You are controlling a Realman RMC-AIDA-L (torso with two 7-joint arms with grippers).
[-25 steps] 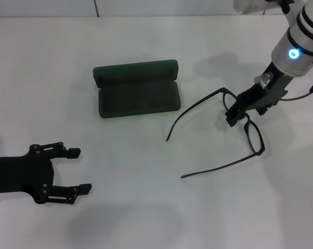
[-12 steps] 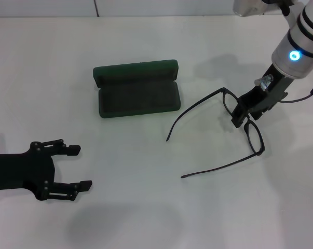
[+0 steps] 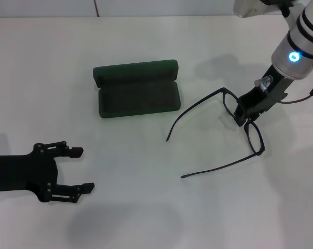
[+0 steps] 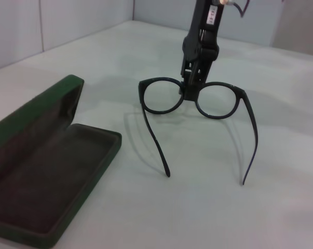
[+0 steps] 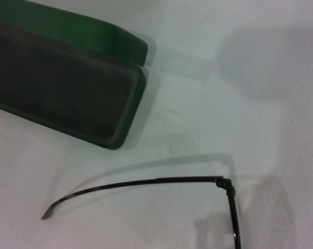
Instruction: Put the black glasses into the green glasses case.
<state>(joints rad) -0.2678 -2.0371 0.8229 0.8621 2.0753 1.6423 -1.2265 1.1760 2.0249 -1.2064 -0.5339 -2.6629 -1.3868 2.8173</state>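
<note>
My left gripper should grip the near-side temple arm (image 3: pixel 228 166) (image 4: pixel 256 137) of the black glasses around its middle, while my right gripper holds the bridge of the glasses.
The black glasses (image 3: pixel 222 91) stand unfolded on the white table right of centre, temple arms stretched toward the front left. My right gripper (image 3: pixel 243 118) comes down from the right and is shut on their bridge between the two lenses; the left wrist view shows its fingers (image 4: pixel 191 88) pinched there on the black glasses (image 4: pixel 244 96). The green glasses case (image 3: pixel 138 96) lies open at table centre, lid tipped back, dark lining empty. It also shows in the wrist views (image 4: pixel 47 171) (image 5: pixel 57 78), with one temple arm (image 5: pixel 161 180) beside it. My left gripper (image 3: pixel 84 169) hovers open at the front left.
The white table (image 3: pixel 146 207) carries nothing else. A wall edge runs along the far side behind the case. A cable hangs beside the right arm (image 3: pixel 296 52).
The right gripper's fingers have shifted slightly right and narrowed onto the bridge. The glasses have not moved. The left gripper has drifted a little right and toward the front.
</note>
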